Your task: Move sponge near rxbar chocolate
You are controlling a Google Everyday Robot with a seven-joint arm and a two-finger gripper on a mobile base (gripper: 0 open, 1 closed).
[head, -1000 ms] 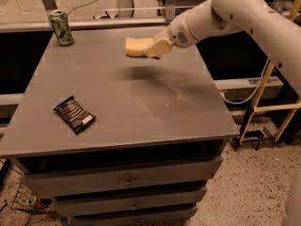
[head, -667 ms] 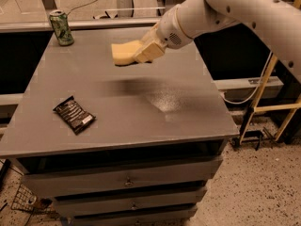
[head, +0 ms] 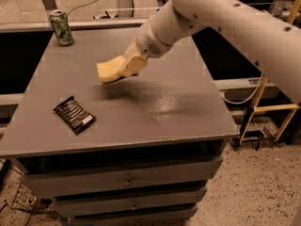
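Observation:
The robot's gripper needs to release the sponge on the grey table [head: 85,92], against the far edge of the rxbar chocolate.
The pale yellow sponge [head: 108,71] is held in the air above the middle of the grey table [head: 155,112]. My gripper [head: 126,68] is shut on the sponge's right end, with the cream fingers [head: 134,64] over it. The white arm comes in from the upper right. The rxbar chocolate [head: 74,115], a flat black wrapper with a white label patch, lies on the table's front left. The sponge is above and to the right of it, some way apart.
A green drink can [head: 62,28] stands upright at the table's far left corner. Drawers [head: 127,180] sit under the tabletop. A yellow frame [head: 277,107] and cables are on the floor at the right.
My gripper has carried the sponge left and toward the table's front, lower over the table and closer to the rxbar chocolate. The bar and can have not moved.

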